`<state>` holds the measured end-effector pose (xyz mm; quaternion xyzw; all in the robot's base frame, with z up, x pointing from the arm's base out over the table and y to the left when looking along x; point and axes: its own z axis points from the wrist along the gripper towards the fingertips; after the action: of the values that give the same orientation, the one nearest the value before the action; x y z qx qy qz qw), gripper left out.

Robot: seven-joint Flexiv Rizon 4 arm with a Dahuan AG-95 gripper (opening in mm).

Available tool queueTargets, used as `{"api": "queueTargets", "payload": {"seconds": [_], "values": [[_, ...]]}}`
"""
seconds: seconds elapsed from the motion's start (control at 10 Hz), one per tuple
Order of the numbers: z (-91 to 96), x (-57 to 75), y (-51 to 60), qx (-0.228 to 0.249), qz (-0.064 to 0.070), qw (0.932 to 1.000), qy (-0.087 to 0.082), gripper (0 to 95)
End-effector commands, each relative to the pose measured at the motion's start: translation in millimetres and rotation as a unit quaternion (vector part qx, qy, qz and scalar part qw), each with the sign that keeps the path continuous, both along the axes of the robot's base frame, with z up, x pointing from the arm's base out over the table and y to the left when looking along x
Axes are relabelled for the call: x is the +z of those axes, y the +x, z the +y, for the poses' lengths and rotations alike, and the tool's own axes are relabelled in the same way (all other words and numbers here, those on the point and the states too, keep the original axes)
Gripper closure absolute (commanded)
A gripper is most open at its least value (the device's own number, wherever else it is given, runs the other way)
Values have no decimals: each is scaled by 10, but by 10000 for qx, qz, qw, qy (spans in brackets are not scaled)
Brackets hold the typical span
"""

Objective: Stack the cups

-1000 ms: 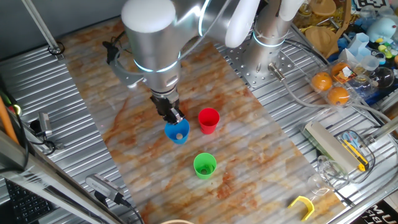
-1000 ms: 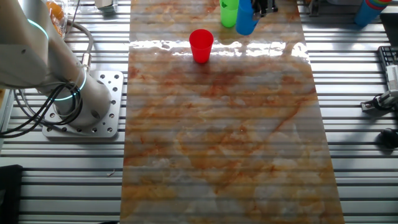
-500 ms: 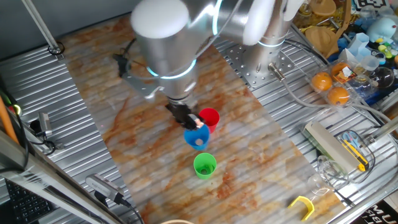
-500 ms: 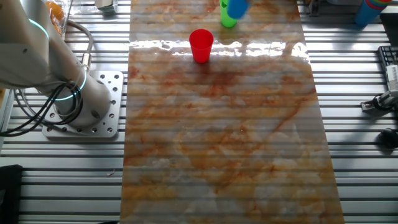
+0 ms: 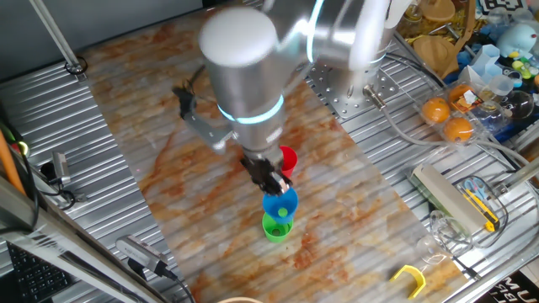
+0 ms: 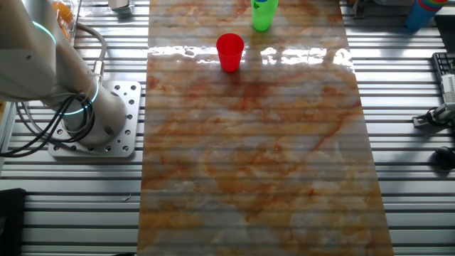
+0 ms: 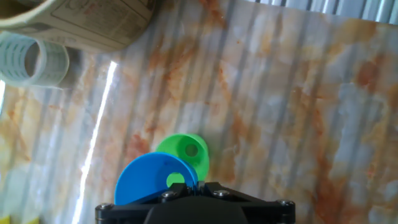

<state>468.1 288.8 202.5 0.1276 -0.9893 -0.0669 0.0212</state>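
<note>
Next, my gripper lets go of the blue cup inside the green cup (image 5: 277,224) (image 7: 188,150) that stands on the marbled board. The blue cup is still held just above it.
My gripper (image 5: 274,181) is shut on the rim of the blue cup (image 5: 280,204) and holds it just above the green cup (image 5: 275,228), which stands upright on the marbled board. In the hand view the blue cup (image 7: 152,177) overlaps the green cup (image 7: 186,151) from the lower left, and the gripper (image 7: 194,186) pinches its rim. The red cup (image 5: 289,157) stands upright just behind, partly hidden by the arm. In the other fixed view the red cup (image 6: 229,52) stands near the far end, with the green cup (image 6: 262,16) beyond it and the blue cup's base at the top edge.
The marbled board (image 5: 354,194) lies on a ribbed metal table. The robot base (image 6: 99,117) stands at the board's side. Oranges (image 5: 457,129), clear cups and clutter lie at the right. A tape roll (image 7: 37,59) and a box (image 7: 93,22) sit beyond the cups.
My gripper has carried the blue cup from beside the red cup toward the front, to just above the green cup. The red and green cups have not moved.
</note>
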Motion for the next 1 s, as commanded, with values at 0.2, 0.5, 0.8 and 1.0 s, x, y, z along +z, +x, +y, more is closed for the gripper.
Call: {"api": "queueTargets", "payload": {"seconds": [0.2,0.5,0.8,1.0], "values": [[37,-88,15,33,-63,10000,-28,950],[68,-151,19,13,-107,9999,-100,950],[53,-223,6,6,-175,9997,-144,950],[63,-243,9,-26,-191,9997,-156,950]]}}
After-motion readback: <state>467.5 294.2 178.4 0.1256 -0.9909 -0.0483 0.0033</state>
